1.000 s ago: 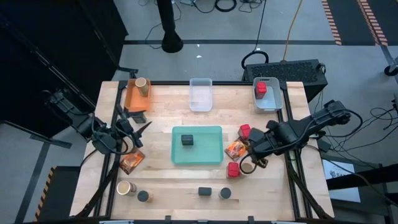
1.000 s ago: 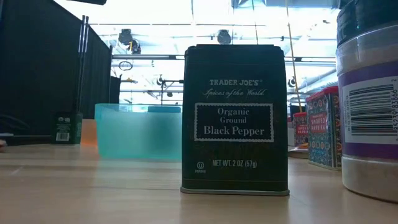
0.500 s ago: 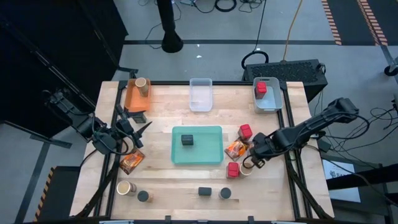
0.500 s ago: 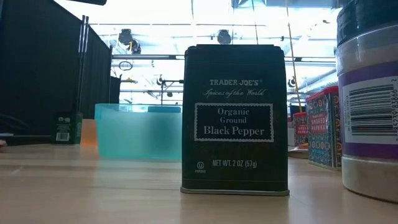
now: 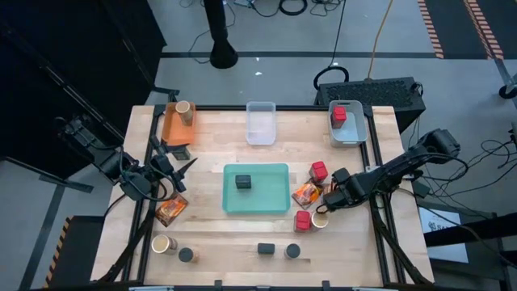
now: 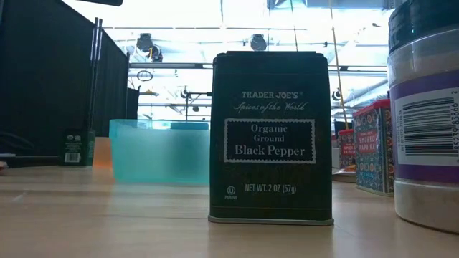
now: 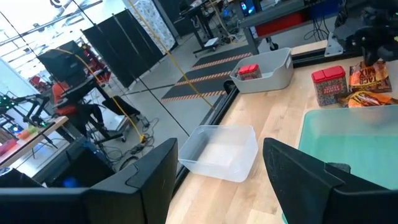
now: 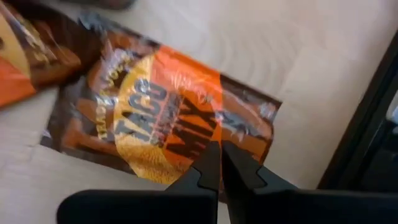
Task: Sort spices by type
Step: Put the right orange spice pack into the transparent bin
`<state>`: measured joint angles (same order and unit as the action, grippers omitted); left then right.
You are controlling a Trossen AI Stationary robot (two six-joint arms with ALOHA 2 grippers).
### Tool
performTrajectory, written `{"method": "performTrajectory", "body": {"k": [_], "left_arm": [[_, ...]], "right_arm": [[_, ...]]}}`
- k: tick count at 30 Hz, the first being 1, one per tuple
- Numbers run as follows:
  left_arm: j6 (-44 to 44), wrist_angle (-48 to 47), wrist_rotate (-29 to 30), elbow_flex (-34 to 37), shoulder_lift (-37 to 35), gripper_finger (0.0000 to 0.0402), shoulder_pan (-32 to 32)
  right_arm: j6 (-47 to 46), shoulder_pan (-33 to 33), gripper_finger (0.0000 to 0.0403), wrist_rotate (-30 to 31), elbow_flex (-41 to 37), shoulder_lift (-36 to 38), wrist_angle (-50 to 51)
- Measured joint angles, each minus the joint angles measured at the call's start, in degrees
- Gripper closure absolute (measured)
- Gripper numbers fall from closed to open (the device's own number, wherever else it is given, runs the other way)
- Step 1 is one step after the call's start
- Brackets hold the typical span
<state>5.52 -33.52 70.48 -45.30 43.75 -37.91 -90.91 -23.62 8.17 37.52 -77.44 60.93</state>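
Next, I open my right gripper's closed fingers, turn, and pinch the packet's short end (image 8: 262, 134) nearest them, because the orange-red packet lies flat and crooked under them.
My right gripper (image 5: 326, 199) points down, shut, over an orange-red printed packet (image 8: 163, 116) lying flat right of the teal tray (image 5: 275, 202). A second packet (image 8: 25, 59) overlaps it. Red cubes (image 5: 319, 170) (image 5: 303, 220) and a tan jar (image 5: 321, 220) stand close by. Another packet (image 5: 171, 209) lies at the left below my left gripper (image 5: 176, 171), which hangs open and holds nothing. A dark block (image 5: 243, 182) sits on the tray. Dark jars (image 5: 279, 250) and a tan jar (image 5: 164, 244) stand by the near edge. My right gripper comes from above with its shut fingertips (image 8: 209, 159) over the packet's printed face (image 8: 186, 140), near one short edge. I cannot tell whether they touch it. The packet lies flat on the table.
An orange bin (image 5: 177, 127) with a tan jar, a clear bin (image 5: 261, 129) and a grey bin (image 5: 349, 131) with a red cube line the far edge. A black pepper tin (image 6: 271, 136) and a large jar (image 6: 427, 107) stand close before the low camera.
My right gripper has come down toward the packet beside the tray and rolled about its own axis, staying shut. Nothing on the table has moved.
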Motion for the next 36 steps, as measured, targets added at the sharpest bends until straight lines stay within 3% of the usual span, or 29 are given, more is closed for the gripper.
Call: {"method": "performTrajectory", "body": {"k": [4, 10, 15, 20, 22, 31, 36], "left_arm": [[0.0, 0.0, 0.0, 0.0, 0.0, 0.0164, 0.0], [0.2, 0.0, 0.0, 0.0, 0.0, 0.0164, 0.0], [0.2, 0.0, -0.3, 0.0, 0.0, 0.0164, 0.0], [0.2, 0.0, -0.4, 0.0, 0.0, 0.0164, 0.0], [0.2, 0.0, -0.5, 0.0, 0.0, 0.0164, 0.0], [0.8, 0.0, -0.8, 0.0, 0.0, 0.0164, 0.0], [1.3, 0.0, -1.2, 0.0, 0.1, 0.0164, 0.0]], "right_arm": [[0.8, -1.1, 0.0403, -2.9, 0.0, -2.5, -2.7], [1.7, -3.3, 0.0403, -12.3, 2.2, -2.7, -6.5], [1.9, -3.9, 0.0403, -12.8, 7.2, -2.4, 0.5], [3.1, -3.9, 0.0403, -6.8, 10.6, -2.3, 9.3], [7.8, -3.9, 0.0403, -6.7, 10.5, -2.3, 9.0], [50.3, -4.1, 0.0403, -12.7, 9.8, -2.2, 8.1], [57.0, -4.3, 0.0402, -6.6, 9.8, -2.2, 7.4]]}}
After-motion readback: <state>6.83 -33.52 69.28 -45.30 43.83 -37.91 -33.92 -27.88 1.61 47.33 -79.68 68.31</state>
